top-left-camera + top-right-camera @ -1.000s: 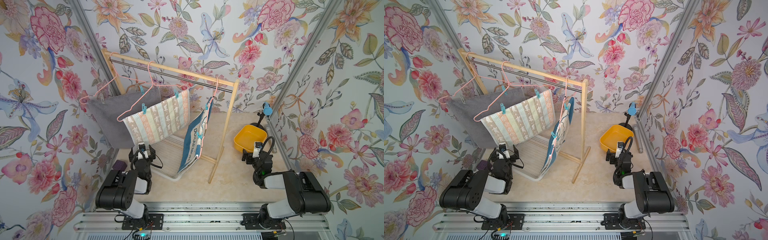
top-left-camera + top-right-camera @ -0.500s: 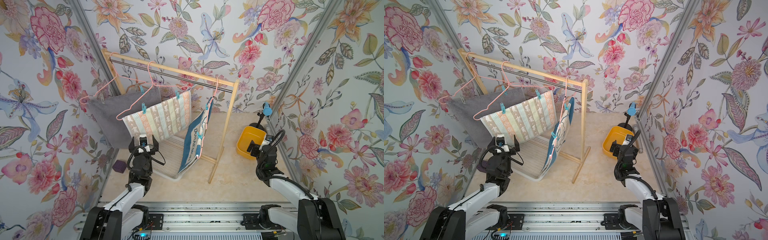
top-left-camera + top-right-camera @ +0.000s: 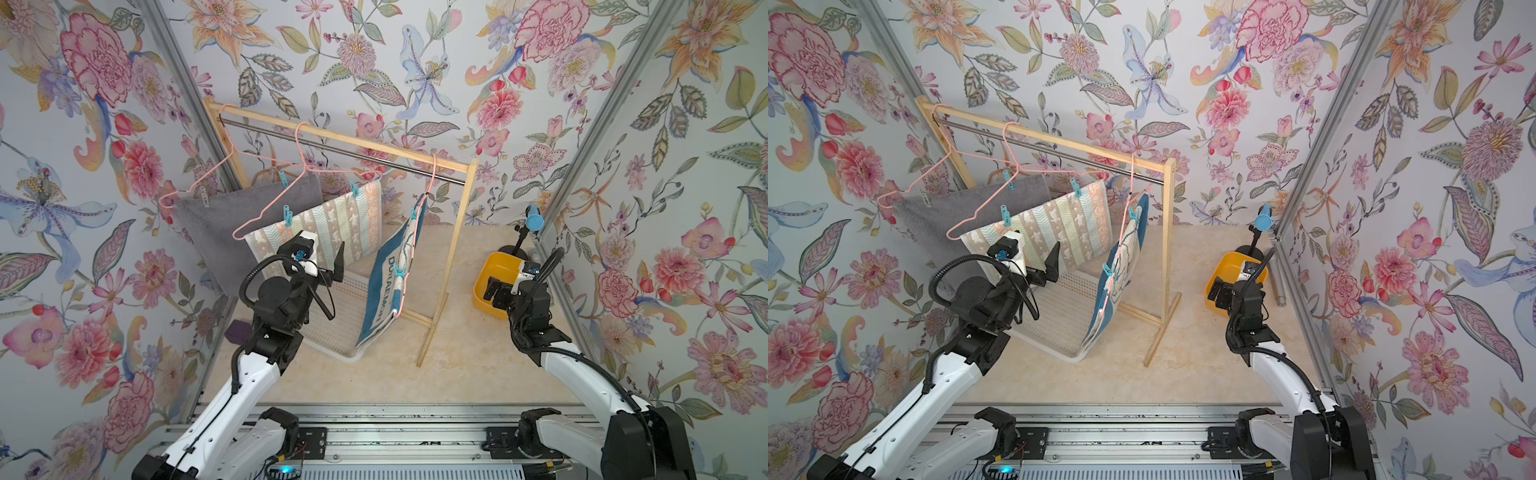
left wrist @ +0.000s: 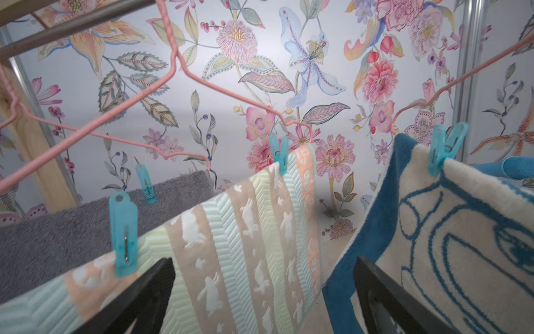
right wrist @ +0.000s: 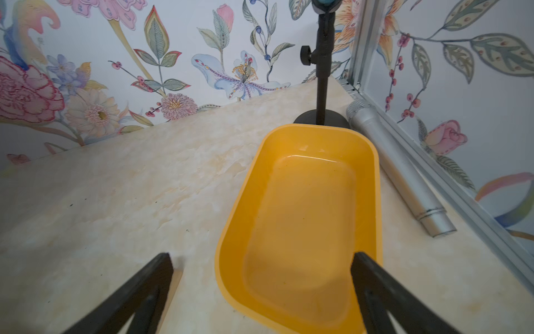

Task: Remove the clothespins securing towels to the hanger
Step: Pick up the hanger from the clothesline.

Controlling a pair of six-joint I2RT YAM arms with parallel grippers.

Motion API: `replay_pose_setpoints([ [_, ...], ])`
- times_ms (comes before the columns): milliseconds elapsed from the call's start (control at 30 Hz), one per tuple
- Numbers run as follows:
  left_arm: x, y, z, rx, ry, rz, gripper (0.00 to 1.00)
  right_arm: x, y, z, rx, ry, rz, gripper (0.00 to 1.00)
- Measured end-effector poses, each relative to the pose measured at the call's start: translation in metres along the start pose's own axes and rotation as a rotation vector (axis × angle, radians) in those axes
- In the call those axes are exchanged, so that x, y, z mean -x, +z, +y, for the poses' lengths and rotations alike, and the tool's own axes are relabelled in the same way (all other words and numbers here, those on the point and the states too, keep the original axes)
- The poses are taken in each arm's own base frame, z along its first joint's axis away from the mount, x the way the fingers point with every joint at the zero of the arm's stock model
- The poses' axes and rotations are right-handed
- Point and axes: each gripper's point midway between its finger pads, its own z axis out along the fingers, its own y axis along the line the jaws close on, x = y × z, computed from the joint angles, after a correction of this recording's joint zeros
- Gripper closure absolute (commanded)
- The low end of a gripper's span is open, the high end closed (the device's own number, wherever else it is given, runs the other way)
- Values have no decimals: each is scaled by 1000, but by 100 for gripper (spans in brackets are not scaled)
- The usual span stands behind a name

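Observation:
The left gripper will next move to the near arm (image 3: 417, 230) of the DORAEMON towel's pink hanger, below its hook, and close there.
Three towels hang from pink wire hangers (image 4: 219, 85) on a wooden rack: a grey towel (image 3: 220, 224), a striped towel (image 3: 345, 220) and a blue-and-white DORAEMON towel (image 3: 386, 282). Teal clothespins grip their upper edges. In the left wrist view, one clothespin (image 4: 124, 234) and another (image 4: 278, 156) are on the striped towel, one (image 4: 146, 185) on the grey towel and one (image 4: 443, 150) on the DORAEMON towel. My left gripper (image 4: 263, 260) is open just in front of the striped towel, holding nothing. My right gripper (image 5: 261, 256) is open and empty above the near end of a yellow tub (image 5: 318, 128).
A white perforated basket (image 3: 332, 307) lies on the floor under the towels. The rack's wooden post (image 3: 453, 249) stands between the arms. A black stand with a blue top (image 3: 533, 220) and a silver microphone (image 5: 398, 170) sit by the right wall. A small purple object (image 3: 237, 330) lies at the left wall.
Both arms have unfolded and reached up. The left gripper has risen up to the striped towel, and the right gripper has risen a little at the yellow tub. Both stayed open.

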Motion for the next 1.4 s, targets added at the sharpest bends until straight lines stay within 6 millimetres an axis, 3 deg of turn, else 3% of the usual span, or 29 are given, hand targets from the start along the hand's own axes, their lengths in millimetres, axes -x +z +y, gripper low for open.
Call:
replay_pose_setpoints([
  [133,42,11,-21,-101,-22,-37,2,-1,-5,20,83,19,47,7],
  [300,96,18,-63,-245,-46,-72,3,10,-12,47,172,22,62,8],
  [467,141,22,-101,-319,-75,-67,7,5,-10,57,199,26,90,8],
  [600,164,25,-131,-318,-91,-23,10,-3,-6,60,202,26,116,8],
  [767,172,33,-161,-272,-73,65,13,-8,-6,65,213,21,130,8],
  [867,165,38,-169,-225,-45,125,15,-8,-6,65,214,21,130,7],
  [1067,136,44,-166,-134,20,235,19,-8,-7,66,215,20,130,7],
  [1400,117,43,-167,-112,43,285,25,-7,-10,70,228,17,124,6],
])
